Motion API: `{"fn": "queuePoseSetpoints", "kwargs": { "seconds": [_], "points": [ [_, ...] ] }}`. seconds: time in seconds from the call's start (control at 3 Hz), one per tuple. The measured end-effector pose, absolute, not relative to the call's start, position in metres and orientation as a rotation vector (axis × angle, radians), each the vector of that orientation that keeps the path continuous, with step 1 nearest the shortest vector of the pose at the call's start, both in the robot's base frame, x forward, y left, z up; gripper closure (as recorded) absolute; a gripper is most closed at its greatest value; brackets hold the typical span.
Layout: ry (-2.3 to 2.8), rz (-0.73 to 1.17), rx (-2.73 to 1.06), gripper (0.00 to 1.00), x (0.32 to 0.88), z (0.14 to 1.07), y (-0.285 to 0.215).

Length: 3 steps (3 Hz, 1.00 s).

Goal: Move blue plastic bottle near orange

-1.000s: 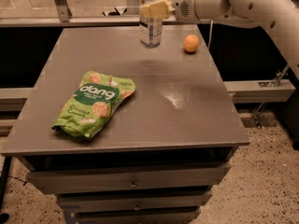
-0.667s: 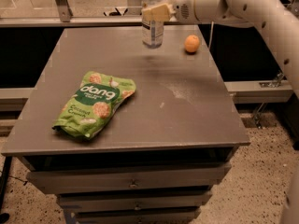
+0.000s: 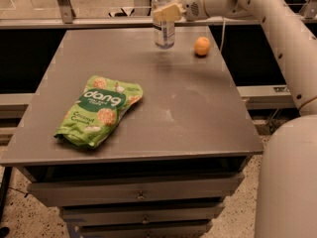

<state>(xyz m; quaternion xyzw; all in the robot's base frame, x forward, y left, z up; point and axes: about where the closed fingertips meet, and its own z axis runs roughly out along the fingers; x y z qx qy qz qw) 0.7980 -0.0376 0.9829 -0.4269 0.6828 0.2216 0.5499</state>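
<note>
I will set the blue plastic bottle down with my gripper on the grey table's far part (image 3: 177, 55), next to the orange.
The plastic bottle (image 3: 163, 29) is clear with a pale label and stands upright near the far edge of the grey table (image 3: 148, 103), its base just above or on the surface. My gripper (image 3: 167, 13) is shut on the bottle around its upper body, reaching in from the right. The bottle's cap is at the top edge of the view. The orange (image 3: 201, 46) is small and round and lies on the table to the right of the bottle, a short gap apart.
A green Dang snack bag (image 3: 99, 110) lies on the table's left middle. Drawers (image 3: 141, 195) sit under the tabletop. A metal rail (image 3: 74, 21) runs behind the table. My white arm (image 3: 277, 38) spans the right side.
The gripper has lowered the bottle slightly and shifted it a little right, toward the orange. The orange and the snack bag have not moved.
</note>
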Motion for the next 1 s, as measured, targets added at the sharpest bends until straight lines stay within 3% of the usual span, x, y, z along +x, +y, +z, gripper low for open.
{"fn": "queuePoseSetpoints", "kwargs": {
  "seconds": [1.0],
  "points": [
    [1.612, 0.503, -0.997, 1.00, 0.816, 0.983, -0.063]
  ]
}}
